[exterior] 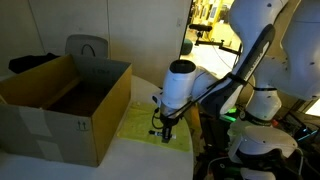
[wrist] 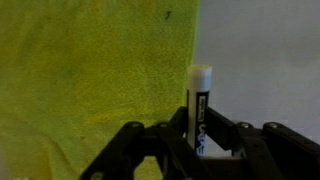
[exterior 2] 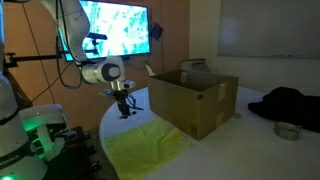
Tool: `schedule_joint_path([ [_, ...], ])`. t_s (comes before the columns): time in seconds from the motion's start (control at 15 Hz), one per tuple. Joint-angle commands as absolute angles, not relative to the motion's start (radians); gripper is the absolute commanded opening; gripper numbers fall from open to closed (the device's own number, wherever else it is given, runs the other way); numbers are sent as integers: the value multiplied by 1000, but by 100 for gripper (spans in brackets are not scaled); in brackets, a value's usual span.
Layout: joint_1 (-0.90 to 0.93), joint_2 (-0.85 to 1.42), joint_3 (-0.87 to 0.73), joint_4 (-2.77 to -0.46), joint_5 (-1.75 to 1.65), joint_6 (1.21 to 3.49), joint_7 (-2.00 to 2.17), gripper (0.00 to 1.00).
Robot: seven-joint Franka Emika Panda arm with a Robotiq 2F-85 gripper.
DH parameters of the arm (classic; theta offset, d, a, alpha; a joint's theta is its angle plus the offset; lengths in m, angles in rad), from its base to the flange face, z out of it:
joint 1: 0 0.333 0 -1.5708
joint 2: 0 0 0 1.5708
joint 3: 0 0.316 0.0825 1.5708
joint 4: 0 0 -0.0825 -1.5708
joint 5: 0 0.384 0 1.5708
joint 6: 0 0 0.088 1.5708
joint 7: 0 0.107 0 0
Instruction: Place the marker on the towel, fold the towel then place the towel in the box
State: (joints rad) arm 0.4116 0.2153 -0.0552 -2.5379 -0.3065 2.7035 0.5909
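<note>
The robot's gripper should release the marker, now held above the towel's edge, near the middle of the yellow towel (exterior: 160,126), well in from the towel's edges.
In the wrist view my gripper (wrist: 198,135) is shut on the marker (wrist: 199,95), a thin black stick with a white cap end and a printed label, held above the edge of the yellow towel (wrist: 100,70). The towel lies flat on the white table in both exterior views (exterior: 150,125) (exterior 2: 150,148). My gripper (exterior: 166,128) (exterior 2: 124,110) hangs over the towel's edge, beside the box. The brown cardboard box (exterior: 65,105) (exterior 2: 195,100) stands open with upright flaps next to the towel.
The round white table (exterior 2: 240,150) carries the towel and box. A dark cloth (exterior 2: 290,102) and a roll of tape (exterior 2: 288,130) lie at its far side. A grey chair (exterior: 88,48) stands behind the box. A bright screen (exterior 2: 115,28) is behind the arm.
</note>
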Motion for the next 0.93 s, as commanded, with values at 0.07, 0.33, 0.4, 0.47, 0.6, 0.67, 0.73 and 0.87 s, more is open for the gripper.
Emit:
schedule_joint_path([
  [0.07, 371, 132, -101, -2600, -514, 2668, 809, 11],
  [0.33, 314, 165, -106, -2589, -694, 2627, 961, 11],
  [0.4, 296, 180, -104, -2583, -730, 2621, 986, 11],
  [0.47, 280, 196, -100, -2577, -759, 2618, 1007, 11],
  [0.6, 251, 236, -97, -2564, -807, 2625, 1034, 11],
  [0.67, 242, 261, -100, -2553, -831, 2627, 1049, 11],
  [0.73, 268, 291, -136, -2539, -847, 2637, 1059, 11],
  [0.87, 265, 349, -147, -2508, -872, 2639, 1084, 11],
])
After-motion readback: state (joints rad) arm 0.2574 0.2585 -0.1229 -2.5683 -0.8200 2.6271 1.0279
